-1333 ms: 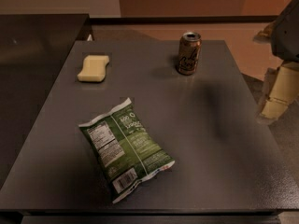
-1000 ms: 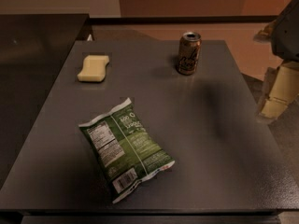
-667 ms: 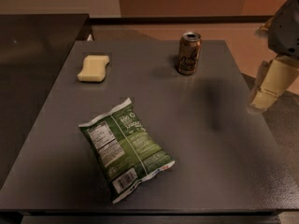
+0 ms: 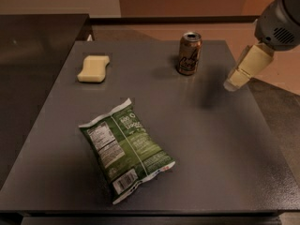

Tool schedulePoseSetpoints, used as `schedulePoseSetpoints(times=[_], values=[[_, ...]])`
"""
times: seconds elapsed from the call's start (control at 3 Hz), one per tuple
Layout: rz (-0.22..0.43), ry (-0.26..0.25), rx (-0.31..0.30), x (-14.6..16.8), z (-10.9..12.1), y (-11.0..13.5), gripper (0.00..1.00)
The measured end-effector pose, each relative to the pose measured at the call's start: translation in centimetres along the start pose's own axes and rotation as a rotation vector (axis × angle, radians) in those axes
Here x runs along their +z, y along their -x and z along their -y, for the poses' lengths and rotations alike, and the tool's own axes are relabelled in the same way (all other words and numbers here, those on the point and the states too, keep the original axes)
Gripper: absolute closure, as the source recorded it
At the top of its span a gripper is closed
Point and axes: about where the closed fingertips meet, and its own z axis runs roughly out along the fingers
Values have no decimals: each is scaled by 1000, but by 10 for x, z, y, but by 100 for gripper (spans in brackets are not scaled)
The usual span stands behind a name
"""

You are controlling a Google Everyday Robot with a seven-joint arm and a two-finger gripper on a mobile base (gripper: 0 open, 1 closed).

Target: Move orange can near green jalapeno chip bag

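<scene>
I move my gripper to the orange can's upper half (image 4: 190, 48) next and close it there, because the can belongs near the green jalapeno chip bag.
The orange can (image 4: 189, 53) stands upright at the far side of the dark grey table (image 4: 225, 153), right of centre. The green jalapeno chip bag (image 4: 125, 148) lies flat at the near left-centre, nutrition panel and barcode up. The gripper (image 4: 246, 69) hangs at the right edge of the view, above the table's far right corner, to the right of the can and apart from it. Only one pale finger shows below the grey wrist housing.
A pale yellow sponge (image 4: 93, 68) lies at the far left of the table. A dark counter (image 4: 37, 46) adjoins the table on the left. Tan floor lies beyond the far and right edges.
The gripper has moved left and toward the far side, from beside the table's right edge to over its far right corner, closer to the can. Can, bag and sponge have not moved.
</scene>
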Motion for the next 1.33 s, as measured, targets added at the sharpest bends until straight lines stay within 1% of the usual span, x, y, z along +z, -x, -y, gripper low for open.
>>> schedulePoseSetpoints(times=[0.33,0.67,1.0,1.33], values=[[91,-15,87,34,26,12,0],[175,-11,149,65,45,30,0],[246,13,196,94,61,52,0],[287,47,230,120,72,73,0]])
